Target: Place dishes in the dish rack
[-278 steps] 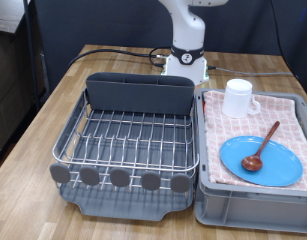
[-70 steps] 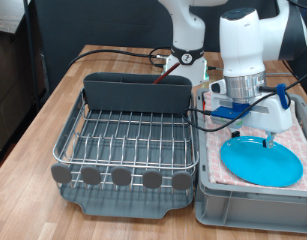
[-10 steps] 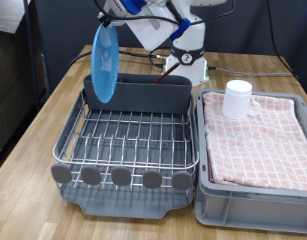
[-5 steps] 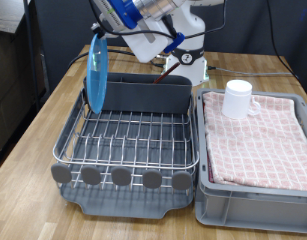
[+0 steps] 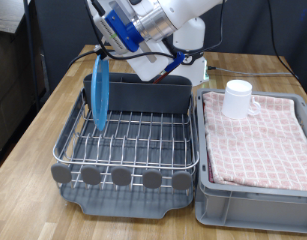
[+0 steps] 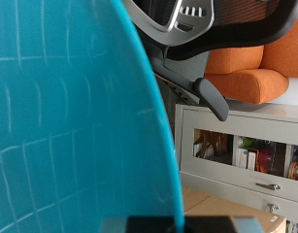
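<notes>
My gripper is going to let go of the light-blue plate on the rack wires before the caddy (image 5: 107,129), away from the grey bin.
My gripper (image 5: 106,52) is shut on the top edge of the light-blue plate (image 5: 98,92) and holds it upright on edge. The plate hangs over the dish rack (image 5: 133,138) at the exterior view's left, its lower edge at or just above the wires, in front of the dark grey caddy (image 5: 153,96). In the wrist view the plate (image 6: 61,126) fills most of the picture. The white mug (image 5: 238,98) stands on the pink checkered cloth (image 5: 258,145) in the grey bin. The wooden spoon's handle shows at the caddy.
The grey bin (image 5: 253,205) sits right beside the rack at the exterior view's right. The robot base (image 5: 188,65) and cables stand behind the caddy. The wooden table (image 5: 33,140) shows at the exterior view's left of the rack.
The gripper has lifted the plate off the cloth in the grey bin and carried it over the left part of the rack. The mug has not moved.
</notes>
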You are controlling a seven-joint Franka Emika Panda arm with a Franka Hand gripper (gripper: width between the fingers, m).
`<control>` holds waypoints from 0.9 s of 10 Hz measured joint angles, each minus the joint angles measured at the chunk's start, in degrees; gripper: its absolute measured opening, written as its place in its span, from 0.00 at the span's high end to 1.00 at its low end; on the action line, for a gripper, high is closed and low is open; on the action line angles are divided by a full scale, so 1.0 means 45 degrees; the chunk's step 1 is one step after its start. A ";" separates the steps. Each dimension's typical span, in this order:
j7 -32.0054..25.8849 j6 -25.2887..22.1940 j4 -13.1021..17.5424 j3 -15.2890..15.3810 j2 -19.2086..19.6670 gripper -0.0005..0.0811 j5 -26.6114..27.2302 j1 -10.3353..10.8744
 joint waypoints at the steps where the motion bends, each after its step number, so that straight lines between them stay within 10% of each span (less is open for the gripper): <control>1: 0.0179 0.0159 -0.0108 0.0001 0.0080 0.97 -0.0108 0.0001; 9: 0.1328 0.1200 -0.0780 -0.0051 0.0619 0.97 -0.0648 0.0002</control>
